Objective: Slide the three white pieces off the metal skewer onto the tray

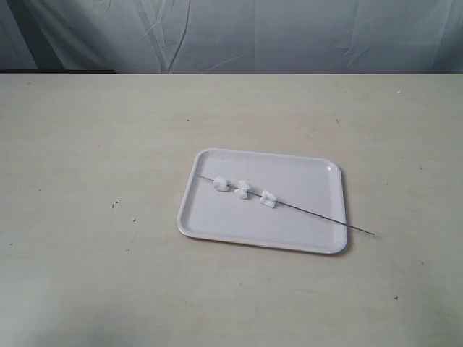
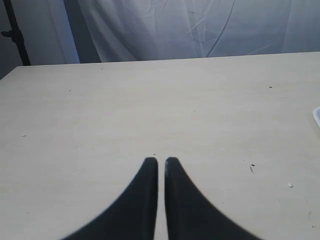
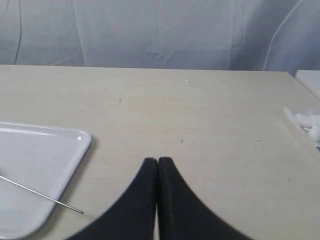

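Observation:
The bare part of the metal skewer point(image 1: 328, 219) point(image 3: 40, 194) is between the white pieces and the tray's rim. Next, my right gripper closes on it there.
The white tray point(image 1: 311, 238) lies on the table, right of the middle in the exterior view. Across it runs the thin metal skewer point(image 1: 318, 215), its far end sticking out past the tray's right rim. Three white pieces point(image 1: 246, 189) are threaded on the skewer's left half, resting on the tray. Neither arm shows in the exterior view. My left gripper point(image 2: 161, 161) is slightly open over bare table, with only a sliver of the tray point(image 2: 317, 116) in its view. My right gripper point(image 3: 158, 161) is shut and empty, beside the tray's corner point(image 3: 75, 145) and the skewer's tip point(image 3: 60, 202).
The table is pale beige with a few dark specks. A grey-white cloth backdrop hangs behind the table's far edge. In the right wrist view a crumpled clear wrapper point(image 3: 306, 122) and a white object's corner point(image 3: 310, 80) lie near the table's edge.

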Robot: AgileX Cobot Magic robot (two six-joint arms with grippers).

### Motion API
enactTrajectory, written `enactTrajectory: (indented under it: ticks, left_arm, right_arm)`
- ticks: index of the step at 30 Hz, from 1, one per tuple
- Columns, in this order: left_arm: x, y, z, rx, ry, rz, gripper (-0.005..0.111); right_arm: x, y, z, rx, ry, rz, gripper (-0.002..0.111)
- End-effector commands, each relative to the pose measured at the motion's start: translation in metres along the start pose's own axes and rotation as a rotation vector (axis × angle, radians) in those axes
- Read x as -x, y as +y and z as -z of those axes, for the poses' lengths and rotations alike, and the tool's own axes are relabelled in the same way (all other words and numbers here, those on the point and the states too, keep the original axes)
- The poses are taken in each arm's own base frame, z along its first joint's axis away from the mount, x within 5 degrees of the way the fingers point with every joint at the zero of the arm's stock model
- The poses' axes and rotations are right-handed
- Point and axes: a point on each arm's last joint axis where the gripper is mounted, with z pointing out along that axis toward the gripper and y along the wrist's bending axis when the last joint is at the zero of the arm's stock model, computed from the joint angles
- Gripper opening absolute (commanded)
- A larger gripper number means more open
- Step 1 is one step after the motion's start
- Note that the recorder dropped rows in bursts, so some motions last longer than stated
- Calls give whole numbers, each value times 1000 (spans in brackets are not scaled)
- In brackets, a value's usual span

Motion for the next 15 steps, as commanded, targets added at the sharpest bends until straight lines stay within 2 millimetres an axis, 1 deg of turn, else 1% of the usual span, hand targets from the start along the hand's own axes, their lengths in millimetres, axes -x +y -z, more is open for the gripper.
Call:
enactTrajectory:
  ticks: [1,3,7,12,15]
  left_arm:
    - [1,0,0,6,-13,2,6]
    - [1,0,0,6,-13,2,6]
    - [1,1,0,12,-12,-16,6]
    - [1,1,0,13,-12,-20,6]
    - [1,3,0,31,-11,-81,6]
  right_arm:
    - [0,0,0,5,-3,1,-1]
    - [0,0,0,5,-3,1,-1]
    - [3,-4,0,-41,-27,163,-1]
    - [2,-4,0,-40,-25,160,-1]
    - [2,-3,0,-38,-25,155,-1]
